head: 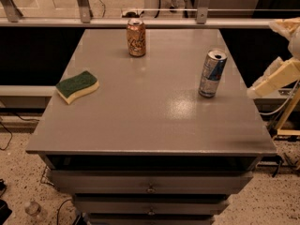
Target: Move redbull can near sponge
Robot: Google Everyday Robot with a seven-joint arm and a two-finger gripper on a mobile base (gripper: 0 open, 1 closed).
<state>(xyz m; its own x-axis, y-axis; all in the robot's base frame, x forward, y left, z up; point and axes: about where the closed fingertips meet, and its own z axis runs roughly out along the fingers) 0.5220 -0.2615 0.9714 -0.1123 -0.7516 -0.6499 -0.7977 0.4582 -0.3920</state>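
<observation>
I should go to the redbull can next and close my gripper around the middle of its upright body (212, 75).
The redbull can (212, 73) stands upright on the right side of the grey table (150, 121), its top opened. The sponge (77, 86), dark green over pale yellow, lies flat near the table's left edge, far from the can. My gripper (275, 78), cream-coloured, hangs off the table's right edge, to the right of the redbull can, apart from it and holding nothing that shows. It is partly cut off by the edge of the view.
An orange-brown patterned can (136, 37) stands upright at the back middle of the table. A rail with metal posts (201, 3) runs behind the table. Drawers (150, 182) sit below the front edge.
</observation>
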